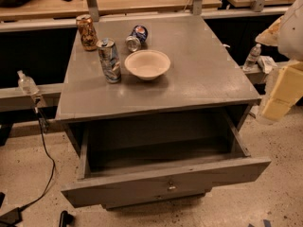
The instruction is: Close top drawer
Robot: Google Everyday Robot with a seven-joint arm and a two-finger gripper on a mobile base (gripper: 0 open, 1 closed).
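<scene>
The fingers of my gripper will go next to the top drawer's front panel [203, 179], beside the metal knob on the water bottle's side, and close there.
The top drawer [142, 188] of the grey cabinet [208, 74] stands pulled far out toward me. Its inside is dark and looks empty. Its plain front panel carries one small metal knob [171, 186] at the centre. My gripper [280, 96], pale yellow, hangs at the right edge of the view. It is beside the cabinet's right front corner, above the drawer's right end, and touches neither. The lower drawers are hidden under the open one.
On the cabinet top stand a white bowl [147, 64], an upright silver can [109, 60], a brown can [86, 32] and a blue can [136, 36] lying on its side. A water bottle [253, 56] stands at the right, and a black cable [45, 148] runs down at the left.
</scene>
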